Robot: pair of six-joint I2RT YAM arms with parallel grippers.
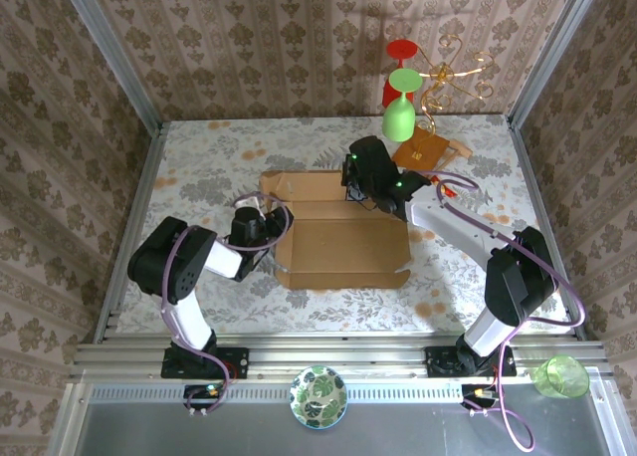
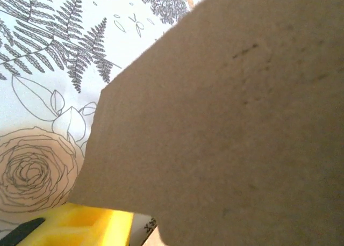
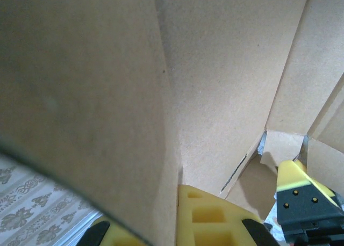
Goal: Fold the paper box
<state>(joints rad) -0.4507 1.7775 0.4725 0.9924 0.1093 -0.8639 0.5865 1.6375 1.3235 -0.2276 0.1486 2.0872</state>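
The cardboard flap is over my left gripper's fingers, so next I back them away clear of the box and pinch the box's corner [image 1: 273, 186] by its left side.
The paper box [image 1: 343, 247] lies open in the middle of the table, tan and unprinted, with its walls partly raised. My left gripper [image 1: 261, 227] is at the box's left wall. In the left wrist view a cardboard flap [image 2: 226, 122] covers the jaws, and one yellow finger [image 2: 91, 224] shows beneath its edge. My right gripper [image 1: 363, 189] is at the back wall. In the right wrist view this gripper [image 3: 169, 205] is shut on an upright cardboard panel [image 3: 107, 106], with a yellow finger [image 3: 215, 219] pressed against its inner face.
A smaller orange-brown flat piece with a gold mark [image 1: 423, 149] lies behind the box at the right. A green glass [image 1: 398, 117] and a red glass [image 1: 401, 53] hang from a gold wire stand. On the near rail are a green cup [image 1: 560, 376] and a patterned bowl [image 1: 318, 396].
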